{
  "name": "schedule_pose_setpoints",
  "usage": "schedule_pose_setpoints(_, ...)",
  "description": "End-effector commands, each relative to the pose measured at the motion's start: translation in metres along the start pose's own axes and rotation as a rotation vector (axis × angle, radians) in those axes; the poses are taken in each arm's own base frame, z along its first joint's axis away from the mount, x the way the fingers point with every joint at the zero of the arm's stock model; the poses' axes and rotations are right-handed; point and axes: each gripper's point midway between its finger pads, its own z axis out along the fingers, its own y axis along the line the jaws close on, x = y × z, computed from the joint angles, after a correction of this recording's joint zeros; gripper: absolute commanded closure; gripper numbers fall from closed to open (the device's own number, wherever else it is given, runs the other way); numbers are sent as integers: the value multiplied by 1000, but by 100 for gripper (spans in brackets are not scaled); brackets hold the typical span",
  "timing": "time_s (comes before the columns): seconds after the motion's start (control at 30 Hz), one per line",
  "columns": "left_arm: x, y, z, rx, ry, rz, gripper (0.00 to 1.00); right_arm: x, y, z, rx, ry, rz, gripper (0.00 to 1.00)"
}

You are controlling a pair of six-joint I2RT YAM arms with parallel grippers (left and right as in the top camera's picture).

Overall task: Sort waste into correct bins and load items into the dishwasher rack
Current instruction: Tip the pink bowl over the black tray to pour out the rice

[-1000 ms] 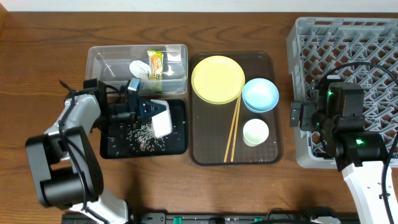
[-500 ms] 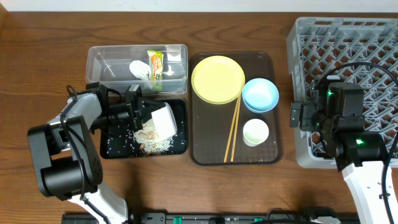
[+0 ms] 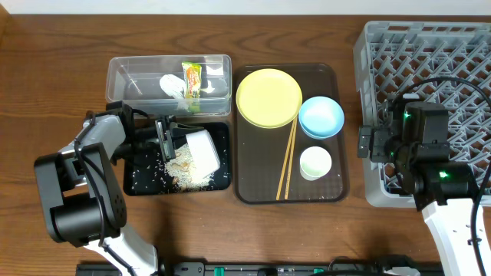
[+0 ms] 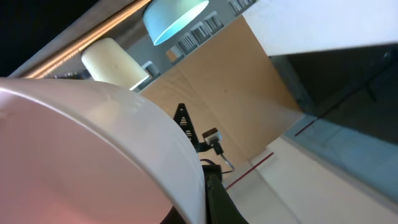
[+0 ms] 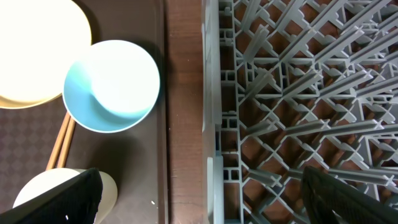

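Observation:
I will use my left gripper to set the white bowl down on the brown tray [image 3: 259, 149], in the spot between the yellow plate and the chopsticks.
My left gripper [image 3: 175, 139] is shut on the rim of the white bowl [image 3: 201, 149], holding it tipped on its side over the black tray [image 3: 142, 182]. A pile of white rice [image 3: 188, 173] lies in the tray under the bowl. In the left wrist view the bowl [image 4: 93, 155] fills the lower left beside one finger [image 4: 214, 199]. The clear tub [image 3: 138, 73] holds the snack wrapper [image 3: 192, 79] and the tissue [image 3: 170, 84]. The yellow plate [image 3: 268, 97], blue bowl [image 3: 321, 116], white cup [image 3: 315, 162] and chopsticks [image 3: 288, 157] lie on the brown tray. My right gripper [image 5: 205, 199] is open and empty over the left edge of the grey rack [image 3: 430, 61].
The brown serving tray [image 3: 337, 188] sits between the black tray and the rack. A strip of bare wooden table [image 5: 183, 93] separates the tray from the rack [image 5: 298, 93]. The right wrist view also shows the blue bowl [image 5: 112, 84], the plate [image 5: 31, 56] and the cup [image 5: 37, 193].
The white bowl has tipped further and shifted slightly right over the black tray. The rice that was scattering now lies in a pile. The right arm has not moved.

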Motion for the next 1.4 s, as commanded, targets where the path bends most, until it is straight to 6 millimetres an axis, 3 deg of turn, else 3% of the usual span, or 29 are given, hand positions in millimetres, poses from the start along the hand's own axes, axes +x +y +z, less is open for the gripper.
schedule_pose_setpoints(0.0, 1, -3, -2, 24, 16, -82, 94, -8, -4, -5, 14, -22, 18, 1)
schedule_pose_setpoints(0.47, 1, -3, -1, 24, 15, -81, 94, -7, -4, -5, 14, -19, 17, 1)
schedule_pose_setpoints(0.73, -17, -27, -2, 39, -6, 446, 94, -7, -4, -5, 14, -20, 18, 1)
schedule_pose_setpoints(1.0, -17, -28, -2, 40, -5, 394, 94, -7, -4, -5, 14, -19, 17, 1)
schedule_pose_setpoints(1.17, 1, -36, 2, 26, -6, 586, 94, -7, -4, -5, 14, -19, 17, 1)
schedule_pose_setpoints(1.3, 6, -34, 12, -138, -145, 801, 94, -7, -4, -5, 14, -20, 18, 1)
schedule_pose_setpoints(1.37, 1, -29, 19, -300, -285, 931, 94, -7, -4, -5, 14, -20, 18, 1)
